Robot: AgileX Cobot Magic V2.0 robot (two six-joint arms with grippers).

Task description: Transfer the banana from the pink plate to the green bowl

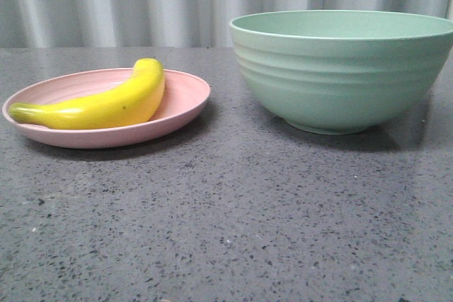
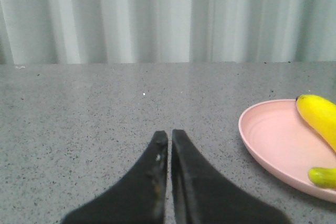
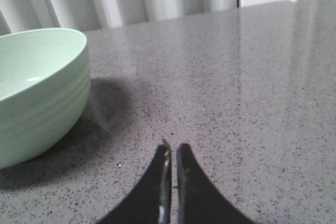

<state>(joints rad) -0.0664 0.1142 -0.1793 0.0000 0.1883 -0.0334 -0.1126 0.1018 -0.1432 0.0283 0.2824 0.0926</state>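
My left gripper will close on the curved middle (image 1: 133, 102) of the yellow banana, between its greenish stem end and its far end.
The yellow banana (image 1: 106, 104) lies curved on the pale pink plate (image 1: 187, 97) at the left of the table, greenish stem end towards the left. The mint-green bowl (image 1: 340, 68) stands to the right of the plate and looks empty. Neither gripper shows in the front view. In the left wrist view my left gripper (image 2: 169, 134) is shut and empty, low over bare table, apart from the plate (image 2: 273, 140) and the banana (image 2: 317, 116). In the right wrist view my right gripper (image 3: 173, 146) is shut and empty, apart from the bowl (image 3: 37, 93).
The table (image 1: 226, 231) is a dark grey speckled stone surface. A pale pleated curtain (image 1: 141, 1) hangs behind its far edge.
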